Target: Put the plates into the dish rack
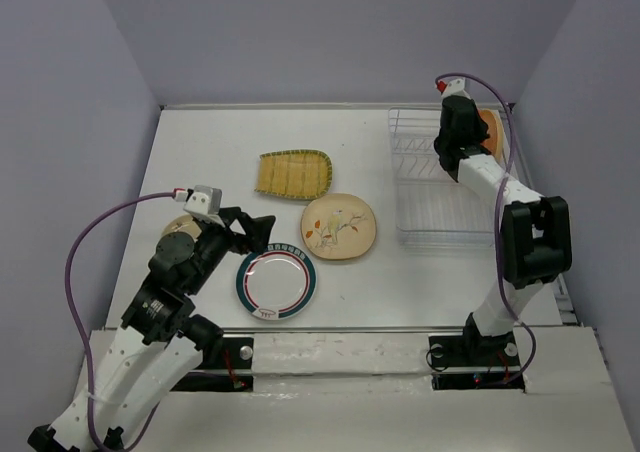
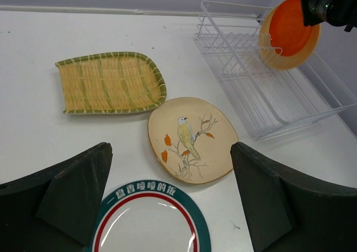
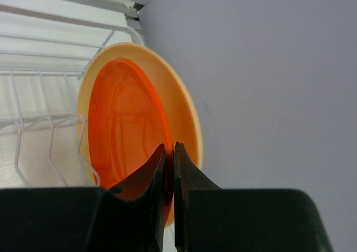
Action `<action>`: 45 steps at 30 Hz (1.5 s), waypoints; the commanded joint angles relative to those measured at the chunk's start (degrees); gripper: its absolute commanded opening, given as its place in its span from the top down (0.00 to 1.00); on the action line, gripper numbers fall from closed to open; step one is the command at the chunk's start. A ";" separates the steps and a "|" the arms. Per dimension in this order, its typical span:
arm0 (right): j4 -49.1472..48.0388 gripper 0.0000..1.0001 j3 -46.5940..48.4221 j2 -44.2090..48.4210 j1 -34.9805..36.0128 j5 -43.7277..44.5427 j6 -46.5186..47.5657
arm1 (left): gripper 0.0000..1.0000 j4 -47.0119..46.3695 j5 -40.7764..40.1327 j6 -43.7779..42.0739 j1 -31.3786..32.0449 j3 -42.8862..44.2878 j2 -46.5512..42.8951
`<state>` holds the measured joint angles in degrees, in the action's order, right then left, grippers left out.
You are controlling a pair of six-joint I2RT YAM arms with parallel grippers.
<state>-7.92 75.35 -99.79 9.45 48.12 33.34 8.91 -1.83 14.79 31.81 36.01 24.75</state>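
The cream bird plate is next for my left gripper, which should go to it and close on the plate's rim [image 1: 303, 223] [image 2: 150, 137] beside the painted orange leaves.
The white wire dish rack [image 1: 425, 187] stands at the right. My right gripper [image 3: 170, 149] is shut on the rim of the small orange-red plate [image 3: 125, 124], which stands upright at the rack's far end against the yellow-orange plate [image 3: 187, 104]. Both also show in the left wrist view, orange-red [image 2: 290, 26] and yellow-orange [image 2: 277, 62]. My left gripper [image 2: 170, 147] is open and empty, hovering over the white green-rimmed plate [image 2: 148, 224]. The cream bird plate [image 2: 192, 140] and the yellow-green ribbed fan plate [image 2: 109, 83] lie flat on the table beyond it.
A tan round object [image 1: 177, 225] lies partly hidden under my left arm. The rack's wire dividers [image 2: 240, 68] nearer the middle hold nothing. Grey walls close in the table's far and side edges; the right wall is close to the rack.
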 commanded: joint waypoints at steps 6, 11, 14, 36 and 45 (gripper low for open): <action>-2.27 0.90 -1.70 -2.08 -1.02 -4.79 -8.73 | 0.01 -1.09 -0.81 -0.73 0.27 -0.24 4.59; 2.10 0.33 1.27 -1.20 -1.54 -4.09 -13.72 | 0.01 -0.29 0.85 0.33 0.27 0.46 12.49; 7.38 0.21 3.13 -0.06 -1.54 -4.17 -19.97 | 0.04 0.41 1.56 0.77 0.27 2.13 17.24; 0.63 0.21 -21.81 31.31 13.21 -45.72 -53.56 | 0.25 -12.07 -2.03 11.33 4.13 9.59 52.46; -0.51 0.21 -26.31 35.45 16.83 -47.68 -53.82 | 0.26 -13.65 -1.79 9.91 2.56 15.76 67.08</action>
<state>-3.05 49.82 -67.57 26.28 2.63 -19.33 -1.74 -3.14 25.39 35.44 49.69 89.30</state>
